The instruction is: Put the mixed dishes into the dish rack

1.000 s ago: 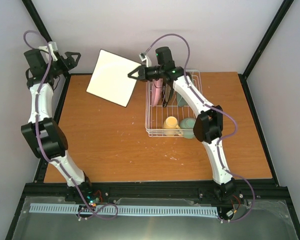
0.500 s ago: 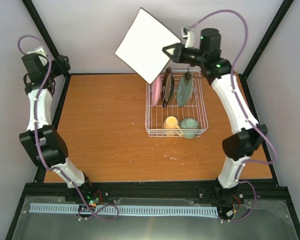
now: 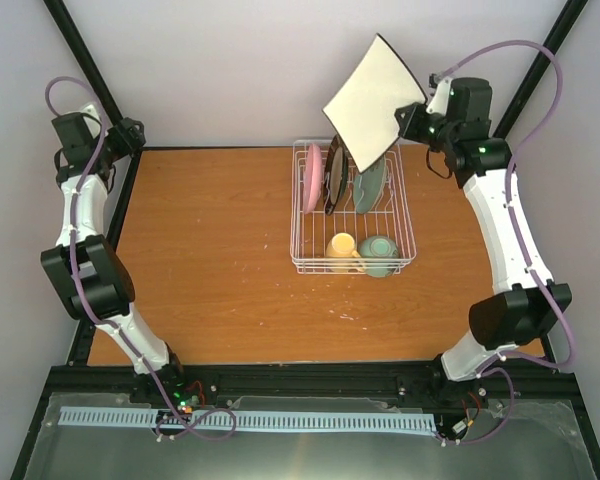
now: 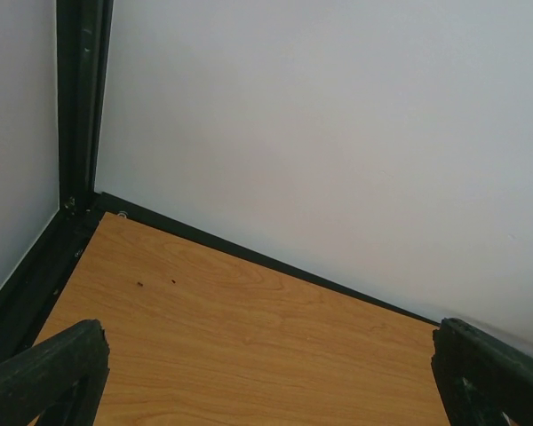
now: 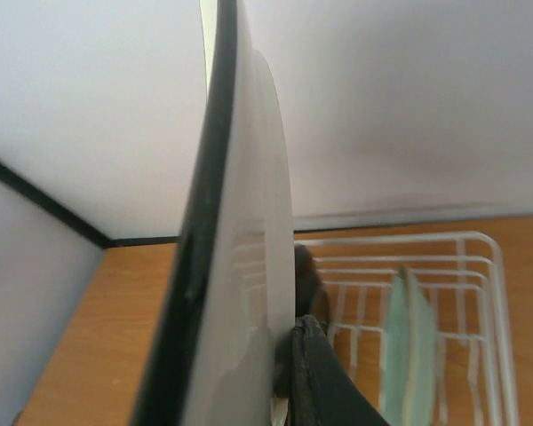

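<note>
The robot's right gripper should stand the square off-white plate between the mint-green plate and the rack's side wires [image 3: 389, 186] [image 5: 462, 368].
My right gripper [image 3: 408, 117] is shut on the corner of the square off-white plate [image 3: 373, 100] and holds it tilted high above the back of the white wire dish rack [image 3: 352, 264]. The wrist view shows the plate [image 5: 249, 266] edge-on against one finger [image 5: 324, 382]. In the rack stand the pink plate [image 3: 312, 178], the black-rimmed plate [image 3: 333, 176] and the mint-green plate [image 3: 370, 186], with the yellow mug [image 3: 341, 246] and pale-green bowl [image 3: 378, 251] at the front. The mint plate also shows in the right wrist view [image 5: 406, 346]. My left gripper [image 3: 130, 132] is open and empty at the far-left corner.
Black frame posts [image 3: 80, 45] stand at the back corners against the white walls. The wooden table [image 3: 210, 260] stretches left of the rack. The left wrist view shows the table corner [image 4: 204, 328] and wall only.
My right arm has swung the square plate to the right, from left of the rack to above its back right. The left arm has barely moved.
</note>
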`<state>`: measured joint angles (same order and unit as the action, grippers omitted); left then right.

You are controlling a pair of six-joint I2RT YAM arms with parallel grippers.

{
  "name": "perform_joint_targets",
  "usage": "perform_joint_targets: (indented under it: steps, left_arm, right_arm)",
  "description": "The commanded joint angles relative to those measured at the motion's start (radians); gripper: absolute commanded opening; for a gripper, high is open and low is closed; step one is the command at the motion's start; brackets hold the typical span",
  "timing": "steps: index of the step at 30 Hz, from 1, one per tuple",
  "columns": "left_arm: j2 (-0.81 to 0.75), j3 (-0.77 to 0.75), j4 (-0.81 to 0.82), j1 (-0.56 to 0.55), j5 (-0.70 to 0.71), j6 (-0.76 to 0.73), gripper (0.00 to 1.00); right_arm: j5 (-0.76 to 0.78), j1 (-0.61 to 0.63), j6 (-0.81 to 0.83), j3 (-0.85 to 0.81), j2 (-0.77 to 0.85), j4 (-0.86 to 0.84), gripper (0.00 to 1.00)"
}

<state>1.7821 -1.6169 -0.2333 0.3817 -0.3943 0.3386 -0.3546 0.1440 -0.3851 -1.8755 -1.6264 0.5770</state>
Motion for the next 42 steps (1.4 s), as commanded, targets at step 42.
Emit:
perform_joint_targets:
  steps: [42]
  left_arm:
    - [-0.055,0.013,-0.006,0.006,0.019,-0.025,1.00]
  right_arm:
    - [0.827,0.134,0.175,0.531,0.230,-0.447,0.03]
